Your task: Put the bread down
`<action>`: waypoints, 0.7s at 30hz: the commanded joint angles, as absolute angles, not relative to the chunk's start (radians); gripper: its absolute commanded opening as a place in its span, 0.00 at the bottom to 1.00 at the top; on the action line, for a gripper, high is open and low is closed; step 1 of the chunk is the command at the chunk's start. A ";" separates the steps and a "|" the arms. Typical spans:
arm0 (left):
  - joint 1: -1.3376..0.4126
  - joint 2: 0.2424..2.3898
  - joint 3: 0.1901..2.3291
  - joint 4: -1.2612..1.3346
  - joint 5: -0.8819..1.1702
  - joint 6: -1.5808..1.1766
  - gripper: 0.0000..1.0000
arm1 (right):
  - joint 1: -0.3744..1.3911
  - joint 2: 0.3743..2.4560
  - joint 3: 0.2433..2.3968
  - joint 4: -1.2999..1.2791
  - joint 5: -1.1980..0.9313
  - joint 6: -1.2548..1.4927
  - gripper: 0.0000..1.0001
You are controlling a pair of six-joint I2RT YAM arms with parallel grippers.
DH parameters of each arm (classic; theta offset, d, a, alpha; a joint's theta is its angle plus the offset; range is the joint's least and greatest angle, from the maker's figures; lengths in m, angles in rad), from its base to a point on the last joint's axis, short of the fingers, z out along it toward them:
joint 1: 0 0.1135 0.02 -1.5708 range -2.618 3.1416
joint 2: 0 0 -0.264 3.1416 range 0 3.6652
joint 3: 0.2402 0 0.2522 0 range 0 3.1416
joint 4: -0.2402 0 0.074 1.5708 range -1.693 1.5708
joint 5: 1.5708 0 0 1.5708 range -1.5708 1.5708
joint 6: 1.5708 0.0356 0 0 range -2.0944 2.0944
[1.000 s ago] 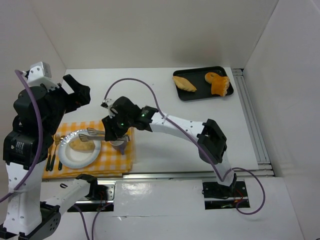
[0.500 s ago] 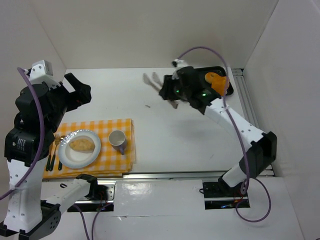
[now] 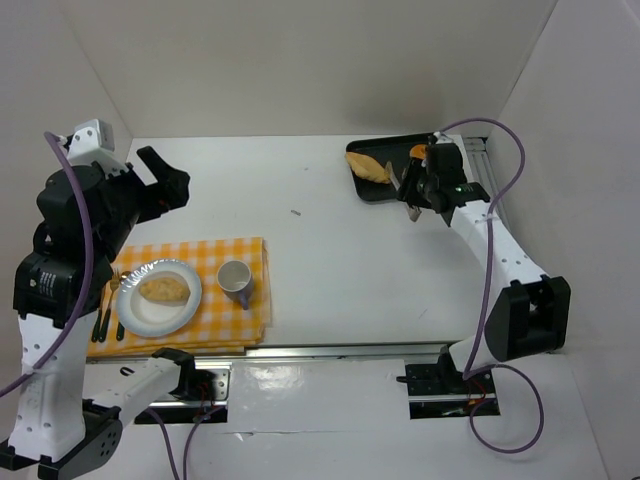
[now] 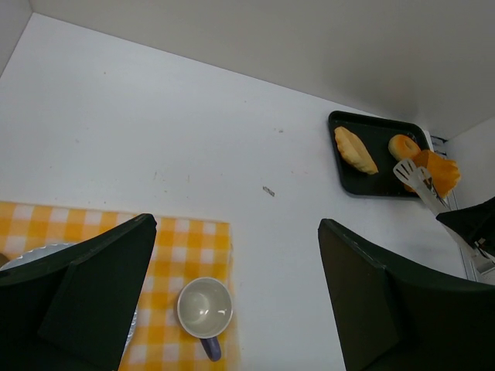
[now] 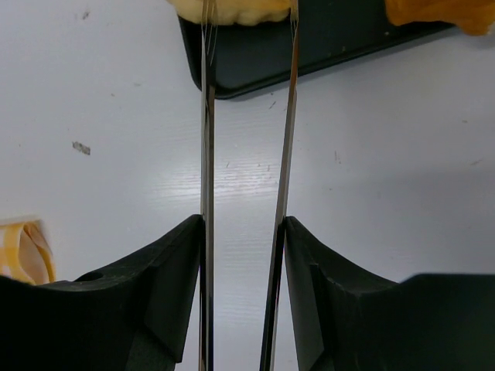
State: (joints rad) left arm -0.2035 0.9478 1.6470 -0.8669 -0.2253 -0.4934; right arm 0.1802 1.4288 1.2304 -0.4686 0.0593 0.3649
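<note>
I should close the metal tongs with my right gripper on the long pale bread's middle; it is the bread (image 3: 361, 163) (image 5: 193, 9) farthest from the orange pastry in the black tray.
One piece of bread (image 3: 163, 288) lies on the paper plate (image 3: 135, 315) on the checked cloth at the near left. A long pale bread (image 3: 369, 167) (image 4: 355, 150) (image 5: 232, 9) lies in the black tray (image 3: 385, 190) (image 5: 332, 39) at the back right, with a small round bread between it and an orange pastry (image 4: 437, 171). My right gripper (image 3: 428, 183) (image 5: 242, 224) is shut on metal tongs (image 5: 207, 116) (image 4: 414, 178), whose open tips reach the tray's near edge by the long bread. My left gripper (image 3: 165, 185) (image 4: 236, 224) hangs open high over the left side, empty.
A purple cup (image 3: 235, 277) (image 4: 205, 308) stands on the yellow checked cloth (image 3: 225, 320) right of the plate. Cutlery (image 3: 108, 300) lies at the cloth's left edge. White walls close the table on three sides, and a metal rail (image 3: 500, 230) runs along the right.
My right arm has swung with the tongs from over the plate across the table to the black tray. The bread stayed on the plate. The left arm barely moved.
</note>
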 commanded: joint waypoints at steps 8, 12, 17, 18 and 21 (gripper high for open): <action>-0.198 0.959 1.618 -0.810 -0.181 -0.483 1.00 | 0.236 1.597 1.376 -0.468 -0.059 0.232 0.52; -0.198 0.959 1.618 -0.810 -0.181 -0.483 1.00 | 0.261 1.644 1.407 -0.451 0.002 0.223 0.52; -0.198 0.959 1.609 -0.810 -0.192 -0.474 1.00 | 0.261 1.719 1.500 -0.449 0.043 0.213 0.52; -0.198 0.959 1.609 -0.810 -0.192 -0.474 1.00 | 0.271 1.745 1.517 -0.449 0.075 0.203 0.52; -0.198 0.959 1.609 -0.810 -0.192 -0.474 1.00 | 0.282 1.778 1.566 -0.460 0.098 0.193 0.52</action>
